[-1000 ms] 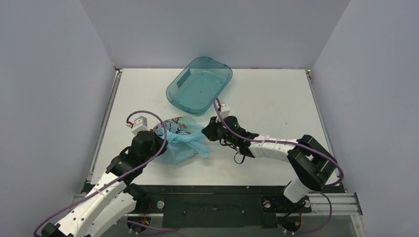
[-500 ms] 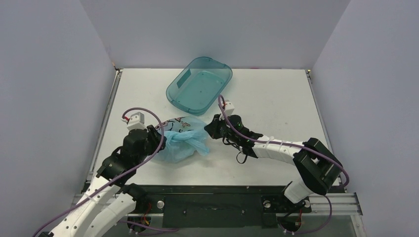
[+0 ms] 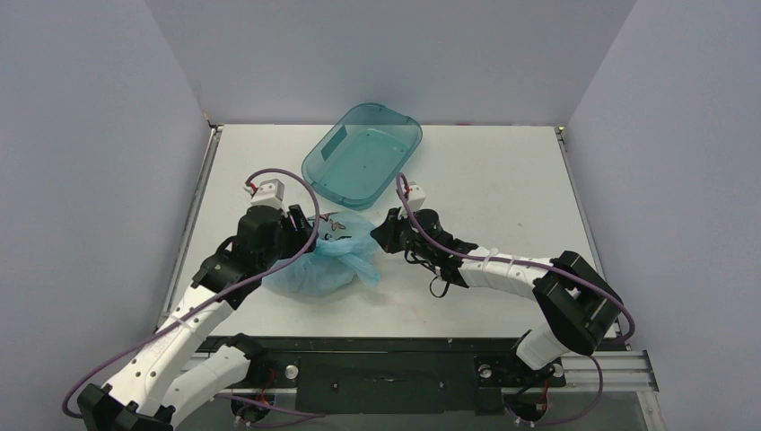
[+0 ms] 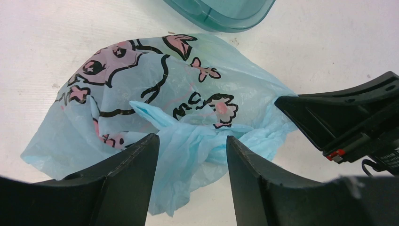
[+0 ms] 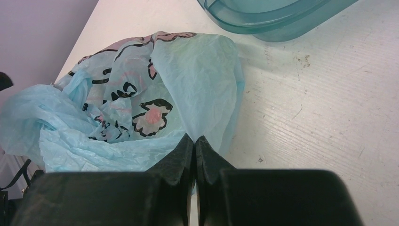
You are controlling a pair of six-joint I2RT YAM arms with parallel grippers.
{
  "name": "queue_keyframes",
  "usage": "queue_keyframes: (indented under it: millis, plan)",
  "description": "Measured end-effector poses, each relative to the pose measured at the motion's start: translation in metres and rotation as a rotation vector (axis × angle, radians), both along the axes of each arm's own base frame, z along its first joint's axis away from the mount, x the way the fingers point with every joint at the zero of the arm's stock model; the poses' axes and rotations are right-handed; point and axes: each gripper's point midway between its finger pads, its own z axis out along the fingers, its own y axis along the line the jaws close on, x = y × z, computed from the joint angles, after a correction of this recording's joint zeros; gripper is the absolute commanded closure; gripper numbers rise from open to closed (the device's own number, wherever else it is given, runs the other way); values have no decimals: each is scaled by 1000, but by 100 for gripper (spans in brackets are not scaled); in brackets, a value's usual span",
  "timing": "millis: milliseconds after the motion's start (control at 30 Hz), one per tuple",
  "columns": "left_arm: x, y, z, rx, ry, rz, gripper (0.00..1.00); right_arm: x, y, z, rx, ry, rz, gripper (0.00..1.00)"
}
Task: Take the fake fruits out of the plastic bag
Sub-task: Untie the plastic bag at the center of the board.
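The plastic bag's bunched fold is lying over the bag's printed side. Next, my left gripper pinches this fold [image 4: 188, 147] and pulls it back to spread the bag out.
The plastic bag [image 3: 325, 262] is light blue with pink and black cartoon print, and it lies crumpled on the white table between my two grippers. My left gripper [image 3: 296, 237] is open at the bag's left side. In the left wrist view its fingers [image 4: 136, 165] straddle a bunched fold of the bag [image 4: 155, 94] without pinching it. My right gripper [image 5: 195, 138] is shut on a thin edge of the bag [image 5: 141, 108] at its right side [image 3: 377, 235]. The fake fruits are hidden from every view.
A rigid teal transparent tub [image 3: 363, 154] sits tilted just beyond the bag; its rim shows at the top of the left wrist view [image 4: 221, 12] and the right wrist view [image 5: 273, 19]. Grey walls close in the table on three sides.
My left gripper has opened and let go of the bag, then shifted away from me and a little right. The bag has sagged flatter. The right gripper stays shut on the bag's edge.
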Motion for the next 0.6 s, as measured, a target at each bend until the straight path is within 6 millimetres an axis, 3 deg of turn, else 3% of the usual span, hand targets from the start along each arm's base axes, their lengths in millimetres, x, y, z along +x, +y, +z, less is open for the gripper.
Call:
queue_keyframes:
  millis: [100,200,433,600]
  plan:
    - [8,-7,-11,18,36,-23,35,-1,1,0,1,1,5,100]
    - [10,-12,-20,32,65,-52,31,-1,1,0,2,1,9,100]
    - [6,-17,-28,27,87,-89,48,-2,2,0,5,3,16,100]
    - [-3,-15,-40,30,109,-98,51,-2,2,0,5,3,16,100]
